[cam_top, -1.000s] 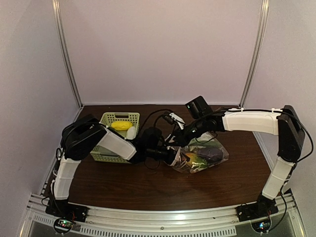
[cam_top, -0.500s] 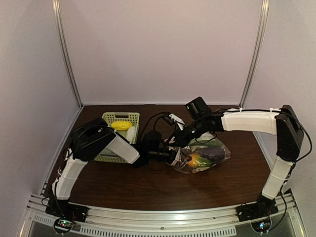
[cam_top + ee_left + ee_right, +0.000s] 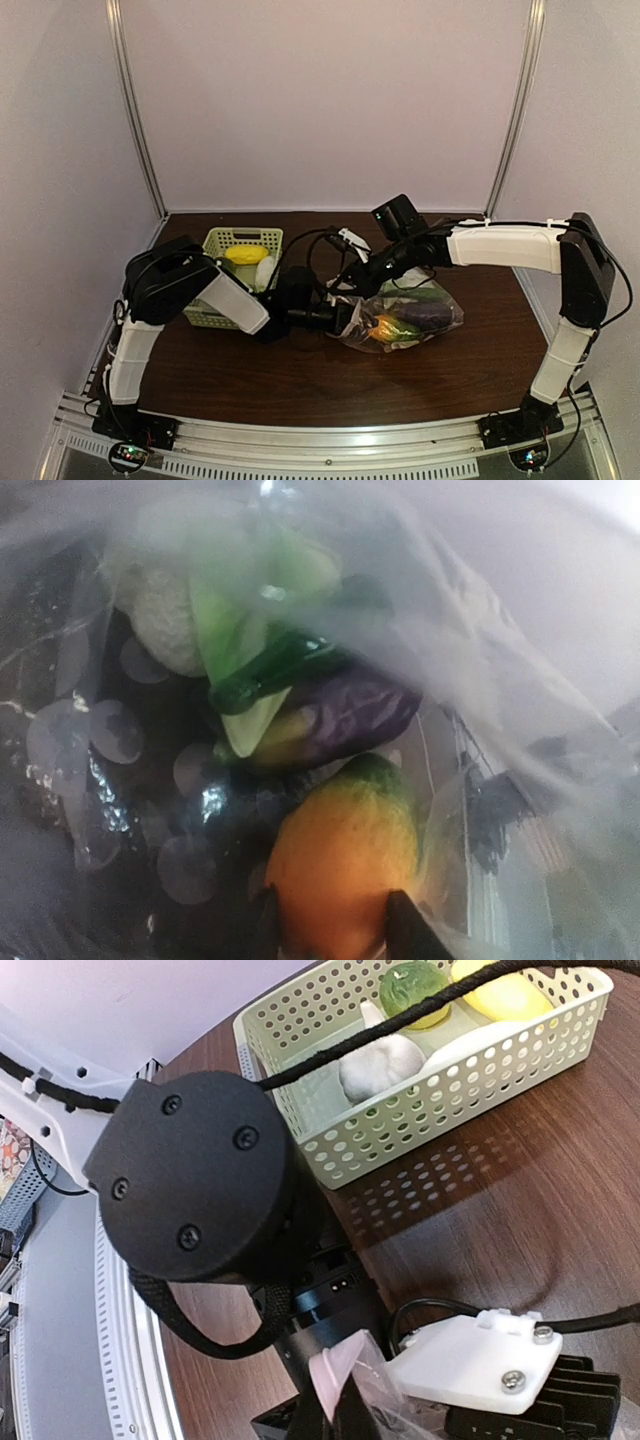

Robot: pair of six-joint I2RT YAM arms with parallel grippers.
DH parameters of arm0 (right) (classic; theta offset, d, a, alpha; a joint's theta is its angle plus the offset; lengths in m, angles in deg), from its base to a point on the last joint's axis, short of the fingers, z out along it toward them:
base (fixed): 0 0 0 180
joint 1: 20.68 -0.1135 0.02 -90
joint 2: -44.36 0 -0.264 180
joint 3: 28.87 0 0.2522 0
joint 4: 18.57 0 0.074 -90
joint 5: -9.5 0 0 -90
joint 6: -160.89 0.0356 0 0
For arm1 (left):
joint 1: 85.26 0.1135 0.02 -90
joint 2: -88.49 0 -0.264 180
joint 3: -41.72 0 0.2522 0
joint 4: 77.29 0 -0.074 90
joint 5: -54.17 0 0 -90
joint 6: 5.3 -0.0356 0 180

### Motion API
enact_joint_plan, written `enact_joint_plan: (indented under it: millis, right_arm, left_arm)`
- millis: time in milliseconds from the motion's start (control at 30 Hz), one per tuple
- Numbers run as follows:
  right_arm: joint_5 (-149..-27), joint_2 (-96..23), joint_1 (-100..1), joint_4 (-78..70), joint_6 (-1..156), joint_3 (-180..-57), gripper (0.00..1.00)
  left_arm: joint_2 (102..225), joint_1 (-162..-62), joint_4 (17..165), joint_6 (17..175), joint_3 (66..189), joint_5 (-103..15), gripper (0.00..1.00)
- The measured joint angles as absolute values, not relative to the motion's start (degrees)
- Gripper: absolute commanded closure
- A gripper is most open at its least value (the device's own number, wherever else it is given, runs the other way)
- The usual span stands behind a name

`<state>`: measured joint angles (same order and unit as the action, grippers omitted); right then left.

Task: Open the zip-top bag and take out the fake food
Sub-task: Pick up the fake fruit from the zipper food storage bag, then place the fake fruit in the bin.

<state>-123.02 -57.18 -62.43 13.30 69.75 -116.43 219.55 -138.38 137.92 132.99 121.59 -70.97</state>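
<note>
The robot's left gripper will set the orange piece down in the pale green basket's front corner (image 3: pixel 208 298) farthest from the bag. The orange piece is still inside the zip-top bag.
The zip-top bag (image 3: pixel 405 318) lies on the table at centre, holding an orange and green fake food piece (image 3: pixel 385 325) and a dark purple eggplant (image 3: pixel 430 312). My left gripper (image 3: pixel 345 318) reaches into the bag's left mouth. In the left wrist view my left gripper (image 3: pixel 335 932) is shut on the orange piece (image 3: pixel 345 850), with the eggplant (image 3: pixel 345 715), a green piece (image 3: pixel 275 670) and a whitish lumpy piece (image 3: pixel 160 610) behind it. My right gripper (image 3: pixel 352 283) is shut on the bag's upper edge; the right wrist view shows my right gripper (image 3: pixel 335 1412) pinching the pale zip strip (image 3: pixel 338 1372).
A pale green lattice basket (image 3: pixel 222 240) stands at the back left with a yellow piece (image 3: pixel 245 254) and a white piece (image 3: pixel 265 268) in it. The right wrist view shows the basket (image 3: pixel 450 1100) holding green, yellow and white pieces. Cables loop over the bag.
My left arm pushed right into the bag, then drew back left a little. The bag shifted slightly left with it. My right gripper kept its hold on the bag's edge.
</note>
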Motion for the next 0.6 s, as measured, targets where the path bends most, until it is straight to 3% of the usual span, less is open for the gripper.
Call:
enact_joint_plan:
  millis: [300, 600]
  right_arm:
    - [-123.15, -57.18, -62.67, 12.12, 69.09, -117.19, 1.0]
    - [-122.82, -57.09, -61.87, 12.09, 67.78, -117.52, 1.0]
  left_arm:
    - [209.74, -138.38, 136.56, 133.3, 112.19, -64.37, 0.78]
    - [203.2, -138.31, 125.46, 130.94, 111.34, -59.47, 0.78]
